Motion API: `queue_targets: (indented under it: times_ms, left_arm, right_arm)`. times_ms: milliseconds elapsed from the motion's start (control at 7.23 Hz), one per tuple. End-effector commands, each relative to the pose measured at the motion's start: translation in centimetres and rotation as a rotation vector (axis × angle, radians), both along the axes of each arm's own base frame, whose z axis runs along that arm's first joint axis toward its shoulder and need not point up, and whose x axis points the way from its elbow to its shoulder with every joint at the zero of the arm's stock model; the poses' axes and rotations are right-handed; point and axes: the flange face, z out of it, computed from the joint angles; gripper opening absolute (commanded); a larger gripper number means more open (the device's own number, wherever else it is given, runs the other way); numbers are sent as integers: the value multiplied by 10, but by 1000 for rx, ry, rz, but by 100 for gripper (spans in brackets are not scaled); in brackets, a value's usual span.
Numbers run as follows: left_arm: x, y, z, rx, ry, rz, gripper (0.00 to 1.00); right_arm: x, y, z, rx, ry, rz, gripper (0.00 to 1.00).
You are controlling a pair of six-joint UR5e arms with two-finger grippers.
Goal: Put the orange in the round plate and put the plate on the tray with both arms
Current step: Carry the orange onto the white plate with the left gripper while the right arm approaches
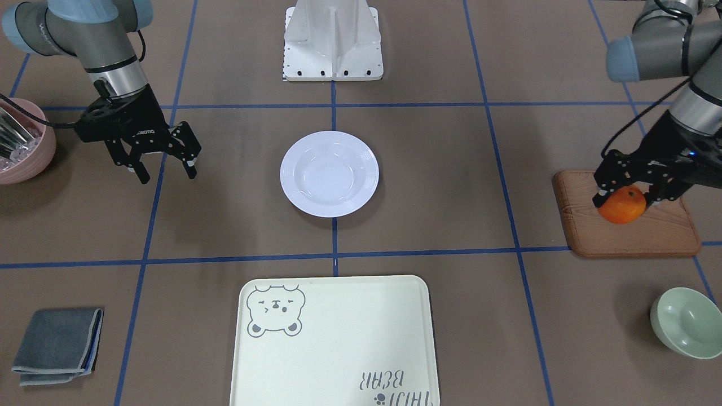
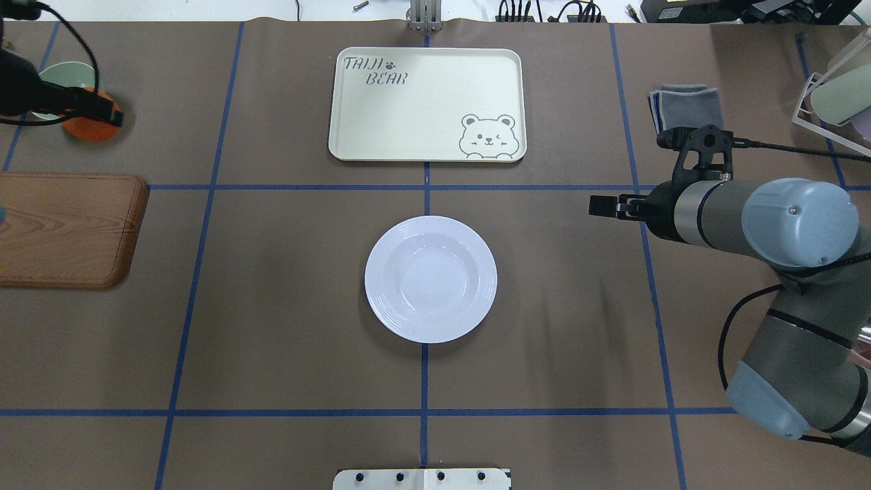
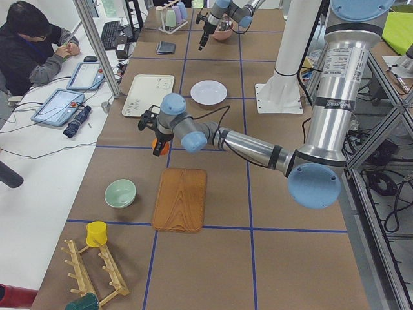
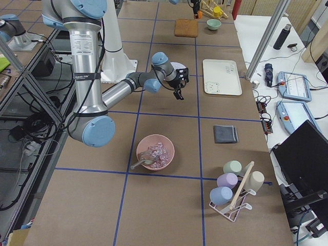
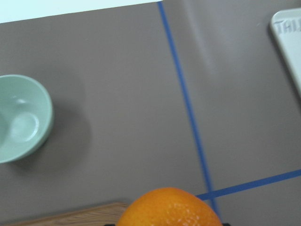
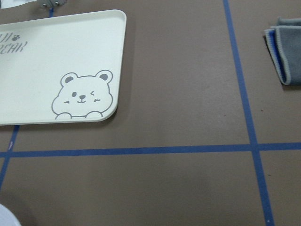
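Note:
My left gripper has the orange. It will let go of it in the middle of the white round plate (image 1: 338,176).
The small bright orange (image 1: 621,206) hangs above the table next to the wooden board (image 1: 632,228), with my left gripper (image 1: 623,202) shut on it. It fills the bottom edge of the left wrist view as the orange (image 5: 169,208). The white round plate (image 1: 329,173) sits empty at the table's middle, also seen as the plate (image 2: 431,279). The cream bear tray (image 1: 338,338) lies in front of the plate, empty. My right gripper (image 1: 168,177) hovers open above the table, to the plate's side, holding nothing.
A mint-green bowl (image 1: 685,322) stands near the board. A pink bowl (image 1: 22,144) with clear items sits on the right arm's side, and a folded grey cloth (image 1: 56,345) lies near the tray. The robot's white base (image 1: 333,42) stands behind the plate.

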Motion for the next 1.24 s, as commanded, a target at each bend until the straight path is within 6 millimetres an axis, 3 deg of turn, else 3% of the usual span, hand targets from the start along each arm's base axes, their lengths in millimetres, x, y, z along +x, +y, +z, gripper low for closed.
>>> queue_targets:
  times_ms: [0,277,415,553,830,1106]
  left_arm:
    - [115,26,-101,-93,3,-48,0]
    - [228,65,-159,-173,32,-75,0]
    - [284,92,-171,-194,28,-83,0]
    - [322,100,-181,-226,26,-100,0]
    - [352,123,-173,-226,0,-88,0]
    - [380,155,-170,-214,-17,-50,0]
  right_arm:
    - [-21,10,-21,15,-26,-40,100]
    - [-42,24,-29,-88,-102,-13,100]
    - [-48,30,-33,-109,-124,-12,100]
    - [-50,33,-35,-131,-141,2,100]
    - [-50,40,-24,-161,-134,-1,100]
    - [-50,58,9,-190,-77,-21,100]
